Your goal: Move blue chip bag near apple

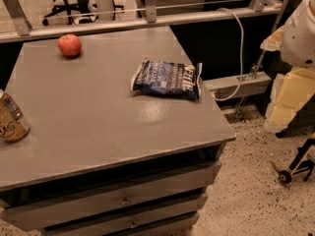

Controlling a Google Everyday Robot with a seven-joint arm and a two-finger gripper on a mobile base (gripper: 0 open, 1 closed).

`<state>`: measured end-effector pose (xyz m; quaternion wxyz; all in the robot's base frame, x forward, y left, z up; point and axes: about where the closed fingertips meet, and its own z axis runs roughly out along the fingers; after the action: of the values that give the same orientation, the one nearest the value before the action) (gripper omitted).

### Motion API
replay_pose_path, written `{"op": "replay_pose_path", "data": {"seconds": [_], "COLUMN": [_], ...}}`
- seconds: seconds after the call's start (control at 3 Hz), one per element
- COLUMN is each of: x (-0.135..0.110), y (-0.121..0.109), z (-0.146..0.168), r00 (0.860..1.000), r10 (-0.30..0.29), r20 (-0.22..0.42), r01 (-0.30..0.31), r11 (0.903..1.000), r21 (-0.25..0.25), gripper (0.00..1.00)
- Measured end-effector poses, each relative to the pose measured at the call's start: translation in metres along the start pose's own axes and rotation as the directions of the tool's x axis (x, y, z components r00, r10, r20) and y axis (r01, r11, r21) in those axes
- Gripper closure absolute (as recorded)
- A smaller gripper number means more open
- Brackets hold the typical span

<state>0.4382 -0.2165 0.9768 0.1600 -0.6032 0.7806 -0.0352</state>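
Note:
Next, I grip the cable-side end [192,80] of the blue chip bag, farthest from the red apple.
The blue chip bag [167,79] lies flat on the grey cabinet top [98,127], near its right edge, with white lettering facing up. The red apple [69,45] sits at the far left corner of the same top, well apart from the bag. My gripper [297,167] hangs low at the right edge of the view, over the floor beside the cabinet, partly cut off by the frame. It is far from the bag and holds nothing that I can see. The white arm segment [299,31] shows at the upper right.
A tan drink can [11,119] stands at the cabinet's left edge. Drawers [123,200] face the front. A rail [147,21] runs behind the top. A white cable [240,48] and my gripper's yellowish fingers [290,97] are to the right, above speckled floor.

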Motion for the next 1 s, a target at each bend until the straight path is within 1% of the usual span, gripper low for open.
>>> {"op": "replay_pose_path", "data": {"seconds": [0.33,0.67,1.0], "x": [-0.001,-0.007,-0.032], "y": [-0.003,-0.029,-0.101], "z": [0.002,0.015,0.056], "r00": [1.0,0.999,0.983], "r10": [-0.003,-0.032,-0.081], "r20": [0.005,0.039,0.162], "r01": [0.003,0.029,0.059], "r11": [1.0,0.9975,0.9891], "r21": [0.008,0.064,0.135], "gripper": [0.0,0.0,0.0]}}
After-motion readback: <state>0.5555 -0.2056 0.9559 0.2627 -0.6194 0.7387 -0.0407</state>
